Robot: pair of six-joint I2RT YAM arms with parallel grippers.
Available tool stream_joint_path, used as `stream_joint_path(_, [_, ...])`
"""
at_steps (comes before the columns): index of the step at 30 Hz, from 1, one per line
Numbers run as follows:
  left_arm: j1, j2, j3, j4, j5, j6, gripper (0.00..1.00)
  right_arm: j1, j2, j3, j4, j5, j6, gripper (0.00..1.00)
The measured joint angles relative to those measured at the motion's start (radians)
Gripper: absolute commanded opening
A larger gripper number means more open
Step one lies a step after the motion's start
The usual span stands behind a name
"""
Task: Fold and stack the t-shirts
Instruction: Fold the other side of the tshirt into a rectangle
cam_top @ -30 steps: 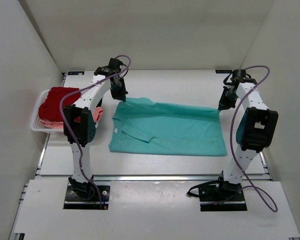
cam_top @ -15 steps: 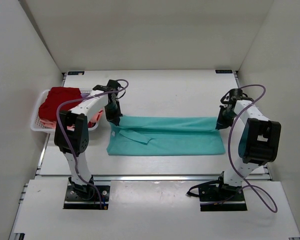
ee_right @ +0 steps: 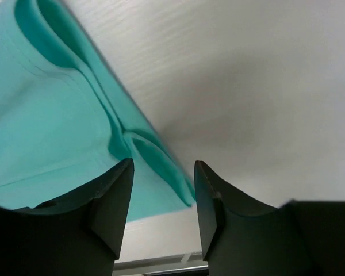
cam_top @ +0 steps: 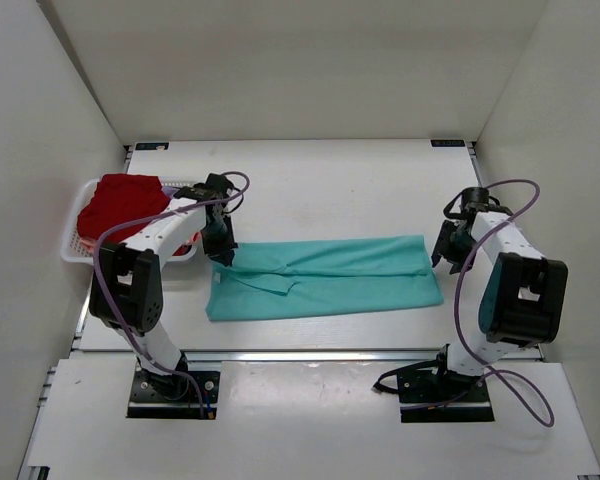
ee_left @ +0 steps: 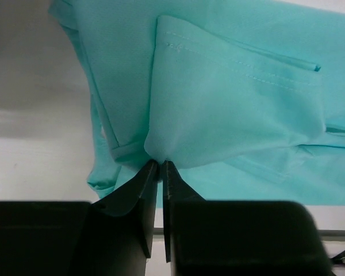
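My right gripper is going to close on the upper layer's hem (cam_top: 426, 257) (ee_right: 76, 70) of the folded teal t-shirt, at the end that lies away from the collar.
A teal t-shirt (cam_top: 330, 275) lies folded lengthwise into a long band across the middle of the table. At its left end my left gripper (cam_top: 223, 255) is low on the collar side. In the left wrist view the cloth (ee_left: 236, 98) gathers to a point between the tips of the left gripper (ee_left: 160, 164), whose jaws stand only a thin slit apart. My right gripper (cam_top: 442, 252) hovers at the shirt's right end. Seen from its wrist, the right gripper (ee_right: 164, 164) is open, and the shirt's folded corner (ee_right: 46, 115) lies loose on the table below it.
A white mesh basket (cam_top: 68, 250) sits at the table's left edge, just behind the left arm. It holds a dark red t-shirt (cam_top: 120, 200) on top of a salmon pink one (cam_top: 92, 242). White walls close in the back and both sides.
Both grippers carried the shirt's far edge toward the near side, folding it into a narrower band. The right gripper has opened and let go of its corner. The left jaws have eased slightly.
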Motion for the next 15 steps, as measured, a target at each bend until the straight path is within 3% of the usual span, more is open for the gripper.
stream_joint_path(5, [0.014,-0.057,-0.01,0.003,-0.001,-0.01,0.25,0.064,-0.079,0.037,-0.023,0.043,-0.004,0.41])
stream_joint_path(7, [0.01,-0.081,-0.01,0.007,-0.001,-0.023,0.25,0.113,-0.06,0.076,-0.011,0.02,-0.015,0.29])
stream_joint_path(8, [0.005,-0.089,-0.01,0.011,-0.001,-0.029,0.25,0.135,-0.042,0.095,0.0,0.002,-0.021,0.12])
stream_joint_path(9, [0.0,-0.095,-0.01,0.018,0.002,-0.036,0.25,0.151,-0.022,0.109,0.013,-0.015,-0.028,0.03])
stream_joint_path(10, [-0.005,-0.1,-0.01,0.026,0.008,-0.046,0.26,0.167,0.001,0.123,0.026,-0.037,-0.032,0.0])
stream_joint_path(15, [-0.043,-0.116,-0.041,0.076,0.046,-0.106,0.22,0.183,0.117,0.139,0.079,-0.118,-0.036,0.0])
